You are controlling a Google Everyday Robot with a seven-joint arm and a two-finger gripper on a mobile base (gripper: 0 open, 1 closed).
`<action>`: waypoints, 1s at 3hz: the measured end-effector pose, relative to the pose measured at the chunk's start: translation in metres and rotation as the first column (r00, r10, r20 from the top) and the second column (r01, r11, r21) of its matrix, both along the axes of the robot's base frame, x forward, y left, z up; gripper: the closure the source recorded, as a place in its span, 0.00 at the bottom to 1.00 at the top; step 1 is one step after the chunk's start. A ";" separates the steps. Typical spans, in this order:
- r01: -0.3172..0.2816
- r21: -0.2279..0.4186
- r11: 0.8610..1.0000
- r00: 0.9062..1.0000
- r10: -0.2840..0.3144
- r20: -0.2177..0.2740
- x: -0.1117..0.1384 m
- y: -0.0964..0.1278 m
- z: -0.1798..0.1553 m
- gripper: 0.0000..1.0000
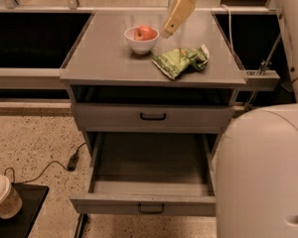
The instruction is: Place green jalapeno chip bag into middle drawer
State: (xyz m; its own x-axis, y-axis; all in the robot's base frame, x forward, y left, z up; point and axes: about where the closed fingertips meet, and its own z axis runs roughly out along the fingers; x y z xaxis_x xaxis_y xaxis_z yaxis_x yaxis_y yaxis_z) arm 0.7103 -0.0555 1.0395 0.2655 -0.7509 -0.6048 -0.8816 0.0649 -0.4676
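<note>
The robot's gripper should next grasp the pale end [198, 57] of the green jalapeno chip bag, the end that is farther from the white bowl.
The green jalapeno chip bag [181, 61] lies crumpled on the grey cabinet top [104, 58], right of centre, with its pale end to the right. My gripper [175, 18] hangs above the back of the top, behind and above the bag, just right of the white bowl, and holds nothing that I can see. The middle drawer [144, 204] stands pulled out below, and its dark floor [149, 157] is bare.
A white bowl [140, 44] holding a red apple [145, 32] sits left of the bag. The upper drawer front [151, 117] is closed. My white body [263, 172] fills the lower right beside the open drawer. A paper cup [2, 197] on a small black stand and a cable [72, 160] on the floor are at left.
</note>
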 end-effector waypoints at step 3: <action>0.135 0.006 0.991 0.973 -0.131 -0.192 0.024 -0.056 -0.063 0.00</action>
